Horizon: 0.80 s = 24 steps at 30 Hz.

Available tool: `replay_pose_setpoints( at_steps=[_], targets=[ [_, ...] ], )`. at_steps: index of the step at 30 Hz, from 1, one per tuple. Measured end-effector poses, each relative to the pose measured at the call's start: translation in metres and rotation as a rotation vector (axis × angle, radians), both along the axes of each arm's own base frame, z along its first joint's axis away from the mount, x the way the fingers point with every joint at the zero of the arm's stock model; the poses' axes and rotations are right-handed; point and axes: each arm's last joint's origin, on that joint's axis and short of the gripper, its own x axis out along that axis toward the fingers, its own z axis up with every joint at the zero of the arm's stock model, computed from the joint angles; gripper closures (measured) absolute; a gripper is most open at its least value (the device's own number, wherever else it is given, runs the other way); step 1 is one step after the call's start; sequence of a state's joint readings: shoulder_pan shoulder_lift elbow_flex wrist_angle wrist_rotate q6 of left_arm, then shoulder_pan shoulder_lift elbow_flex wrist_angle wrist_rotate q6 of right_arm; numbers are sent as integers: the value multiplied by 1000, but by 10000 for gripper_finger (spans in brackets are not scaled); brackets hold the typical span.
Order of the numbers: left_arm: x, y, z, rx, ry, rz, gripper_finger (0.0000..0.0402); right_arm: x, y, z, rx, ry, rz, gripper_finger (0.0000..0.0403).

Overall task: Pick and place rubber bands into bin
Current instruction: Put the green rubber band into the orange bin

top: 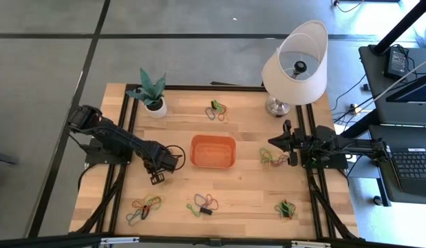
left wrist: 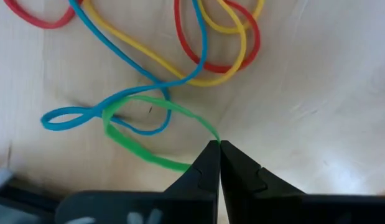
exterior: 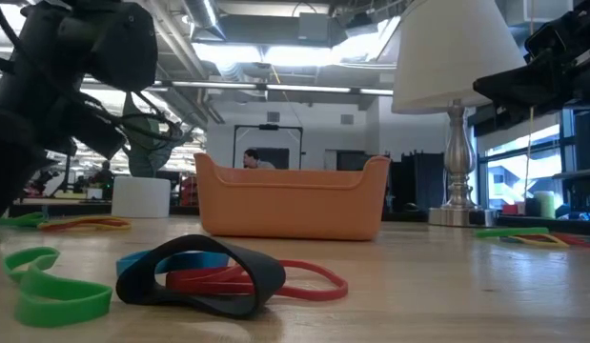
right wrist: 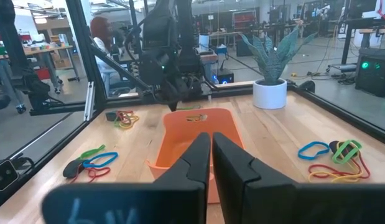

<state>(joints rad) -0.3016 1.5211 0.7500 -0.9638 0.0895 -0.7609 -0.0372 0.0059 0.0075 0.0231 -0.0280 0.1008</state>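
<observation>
The green rubber band, now over the pile of rubber bands, will be released by my left gripper, so that it lies on the middle of the orange bin's bottom [top: 212, 153].
The orange bin [top: 213, 151] stands at the table's middle; it also shows in the low view [exterior: 293, 200] and the right wrist view [right wrist: 192, 137]. My left gripper [top: 157, 178] is to the bin's left, over the middle-left pile of rubber bands [top: 145, 207]. It is shut on a green rubber band [left wrist: 127, 134], with blue, yellow and red bands [left wrist: 198, 56] lying on the wood beyond. My right gripper [top: 274, 142] is slightly open and empty to the bin's right, above another cluster of bands [top: 273, 159]. Its fingers [right wrist: 211, 152] point toward the bin. My left gripper pinches the green band at one point of its loop [left wrist: 212, 142], between its two fingertips [left wrist: 204, 163]. The fingers come from above, slanting toward the table's near edge. The rest of the loop spreads out beyond the fingertips, over the blue band [left wrist: 74, 117]. Whether it is clear of the table I cannot tell.
More band clusters lie at the far middle [top: 217, 109], near middle [top: 204, 204] and near right [top: 286, 209]. A white plant pot [top: 155, 105] stands at the far left and a lamp [top: 295, 62] at the far right. People show in the room behind.
</observation>
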Motion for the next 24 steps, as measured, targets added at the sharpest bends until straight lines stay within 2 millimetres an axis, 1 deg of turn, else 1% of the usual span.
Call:
replay_pose_setpoints(
  at_steps=[4, 8, 17, 24],
  targets=[
    [6, -6, 13, -1, -4, -21, 399, 0, 0, 0, -1, 0, 0, 380],
    [12, -10, 31, 20, 2, -43, 399, 0, 0, 0, -1, 0, 0, 380],
    [23, -13, 74, 86, -4, -80, 399, 0, 0, 0, 0, 0, 0, 380],
    [42, -11, 107, 148, -152, -110, 400, 0, 0, 0, 0, 0, 0, 380]
  ],
)
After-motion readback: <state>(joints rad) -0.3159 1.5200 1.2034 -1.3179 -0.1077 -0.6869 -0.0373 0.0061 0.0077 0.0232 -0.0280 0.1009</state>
